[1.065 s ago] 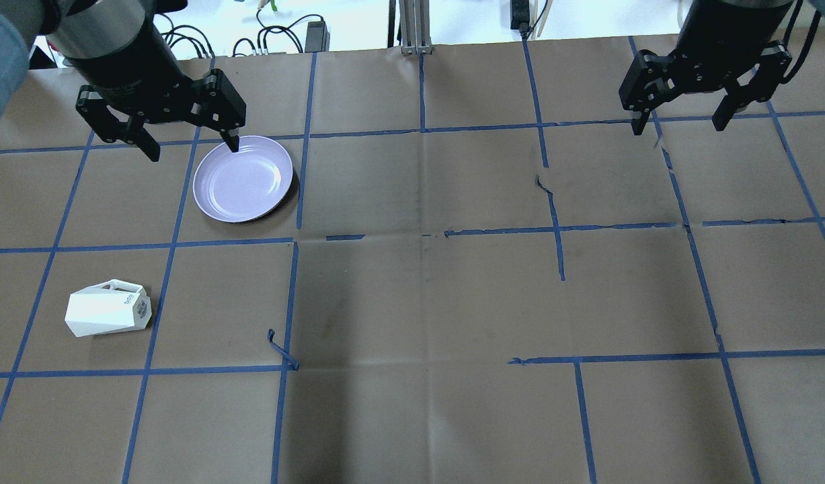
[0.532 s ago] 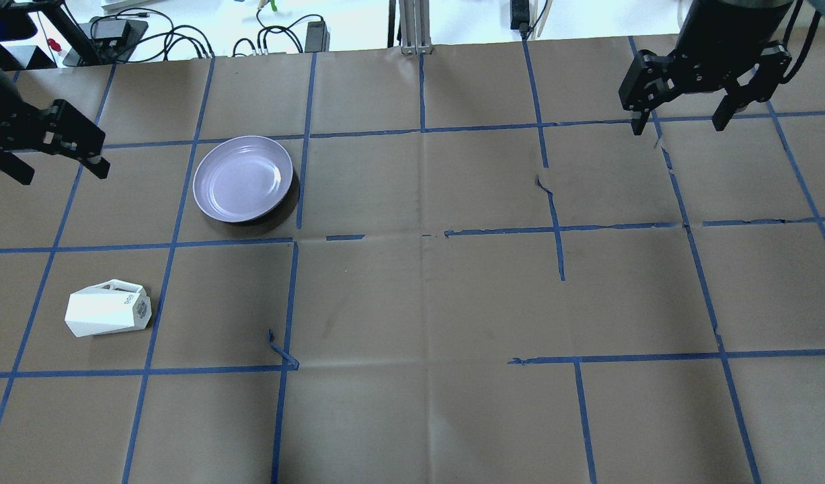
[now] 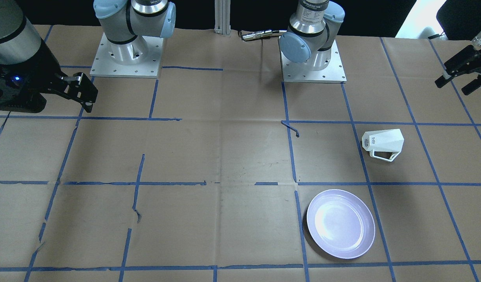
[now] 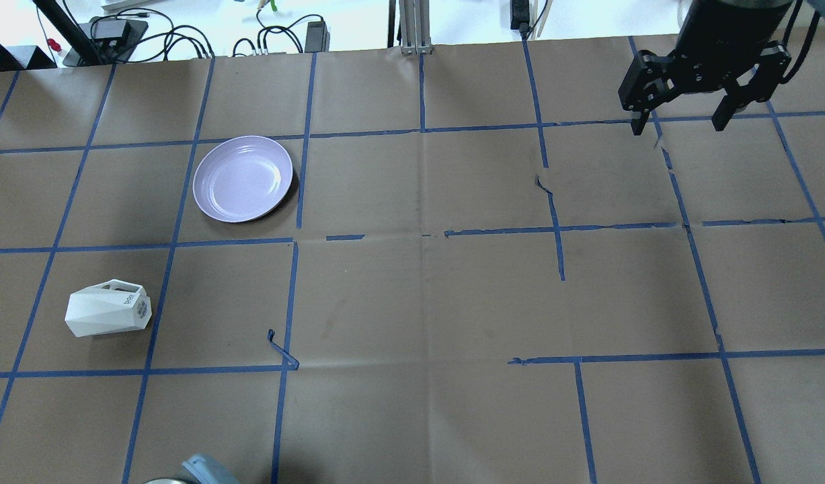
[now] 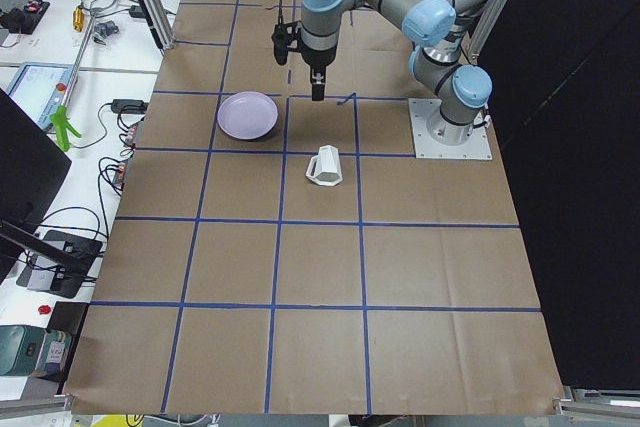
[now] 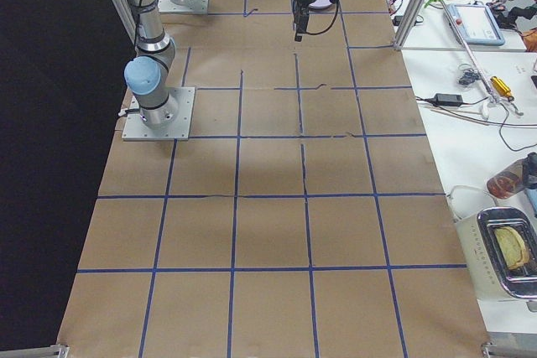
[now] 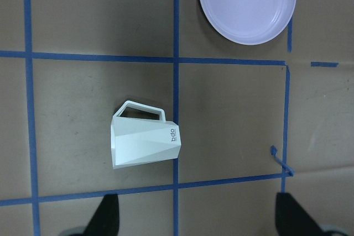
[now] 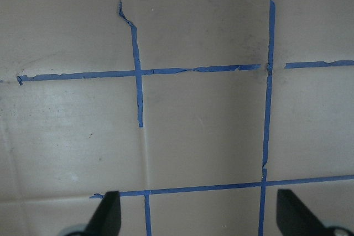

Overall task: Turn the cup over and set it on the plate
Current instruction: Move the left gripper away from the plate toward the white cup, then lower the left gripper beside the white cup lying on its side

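Next, my left gripper grips the white cup's rim [image 3: 401, 134] [image 7: 113, 150] at its wide open end, on the upper side away from the cup's handle.
The white faceted cup [image 4: 107, 309] lies on its side on the paper at the near left, handle toward the plate. The lavender plate [image 4: 243, 178] sits empty beyond it, about one grid square away. My left gripper [image 7: 196, 219] is open and empty, high above the table; its wrist view looks down on the cup [image 7: 145, 139] and the plate [image 7: 247, 4]. It is out of the overhead view and shows at the right edge of the front view [image 3: 451, 89]. My right gripper [image 4: 678, 129] is open and empty at the far right, over bare paper.
Brown paper with a blue tape grid [image 4: 422, 235] covers the table. A loose curl of tape [image 4: 281, 349] sticks up right of the cup. Both arm bases [image 3: 124, 58] stand at the robot side. Cables and a post [image 4: 412, 27] lie beyond the far edge.
My left gripper has moved from the plate's far-left edge out to the left and left the overhead view. The right gripper, cup and plate have not moved.
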